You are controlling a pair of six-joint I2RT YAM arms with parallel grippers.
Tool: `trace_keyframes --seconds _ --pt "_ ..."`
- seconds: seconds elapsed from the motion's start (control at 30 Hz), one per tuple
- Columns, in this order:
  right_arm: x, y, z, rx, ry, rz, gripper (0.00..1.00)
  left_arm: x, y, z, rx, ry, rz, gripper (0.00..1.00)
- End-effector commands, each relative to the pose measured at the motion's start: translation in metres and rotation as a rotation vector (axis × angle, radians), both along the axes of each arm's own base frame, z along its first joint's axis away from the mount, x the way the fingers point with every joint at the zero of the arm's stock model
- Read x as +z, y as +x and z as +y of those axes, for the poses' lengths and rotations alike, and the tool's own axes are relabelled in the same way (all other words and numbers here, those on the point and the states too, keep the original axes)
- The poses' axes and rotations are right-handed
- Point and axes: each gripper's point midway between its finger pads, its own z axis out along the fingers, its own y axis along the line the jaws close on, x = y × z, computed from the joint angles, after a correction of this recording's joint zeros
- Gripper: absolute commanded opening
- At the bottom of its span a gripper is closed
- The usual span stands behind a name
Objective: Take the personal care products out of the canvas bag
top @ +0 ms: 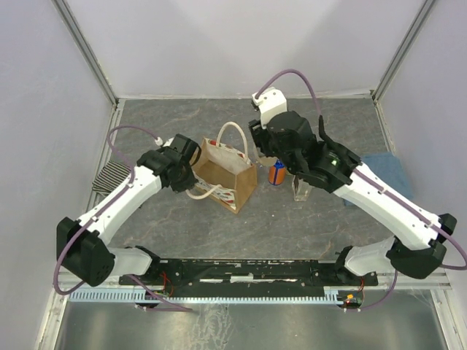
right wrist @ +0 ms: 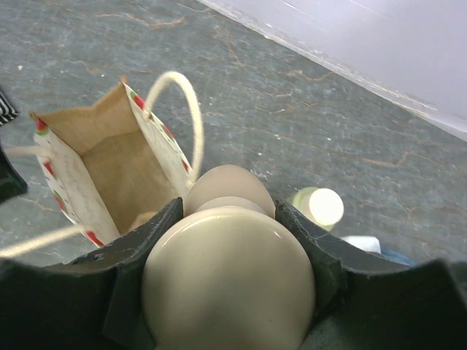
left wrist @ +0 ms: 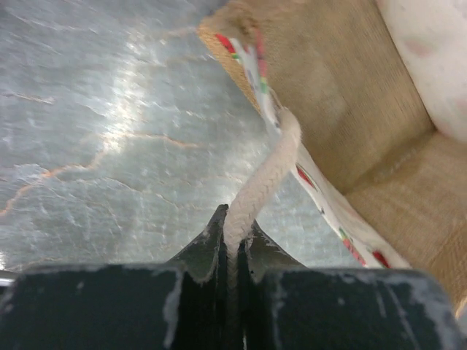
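Observation:
Next, I release the tan pump bottle, now held just beside the bag's rim, from my right gripper just in front of the blue-and-orange bottle (top: 278, 200).
The canvas bag (top: 226, 175) stands open mid-table; it also shows in the left wrist view (left wrist: 343, 95) and the right wrist view (right wrist: 109, 168), where the part of its inside that shows is bare. My left gripper (top: 193, 159) (left wrist: 235, 219) is shut on the bag's cream rope handle (left wrist: 266, 175). My right gripper (top: 261, 146) (right wrist: 228, 219) is shut on the tan pump bottle (right wrist: 230, 284), held just right of the bag's rim. The blue-and-orange bottle (top: 277, 173) and a pale bottle (top: 300, 188) stand right of the bag. The yellow-green bottle (right wrist: 319, 206) stands on the table below the gripper.
A folded blue cloth (top: 383, 171) lies at the right under my right arm. A black-and-white striped cloth (top: 113, 177) lies at the left edge. White walls close in the table on three sides.

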Motion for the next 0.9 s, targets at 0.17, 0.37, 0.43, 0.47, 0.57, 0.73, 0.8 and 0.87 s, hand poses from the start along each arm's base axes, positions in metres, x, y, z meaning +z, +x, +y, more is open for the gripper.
trace_keyframes --seconds 0.17,0.37,0.43,0.47,0.57,0.73,0.8,0.87 --pt "0.010 -0.004 -0.043 -0.109 0.115 -0.055 0.25 0.009 0.028 0.048 0.112 0.036 0.012 0.03" --pt "-0.028 -0.009 -0.052 -0.141 0.118 -0.010 0.25 0.020 0.031 0.054 0.107 0.021 -0.014 0.03" --pt "-0.045 -0.009 -0.054 -0.148 0.115 0.009 0.25 0.020 0.030 0.053 0.105 0.015 -0.013 0.03" --pt "-0.055 -0.009 -0.055 -0.155 0.110 0.021 0.25 0.020 0.029 0.053 0.104 0.011 -0.012 0.03" --pt "-0.082 -0.009 -0.056 -0.176 0.123 0.048 0.25 0.019 0.028 0.050 0.099 -0.007 -0.014 0.03" --pt "-0.124 -0.006 -0.055 -0.200 0.163 0.087 0.25 0.022 0.026 0.046 0.096 -0.040 -0.028 0.03" --pt "-0.135 -0.004 -0.054 -0.208 0.179 0.100 0.25 0.024 0.025 0.047 0.100 -0.043 -0.037 0.03" --pt "-0.143 -0.002 -0.053 -0.221 0.185 0.112 0.25 0.027 0.024 0.048 0.105 -0.042 -0.049 0.03"
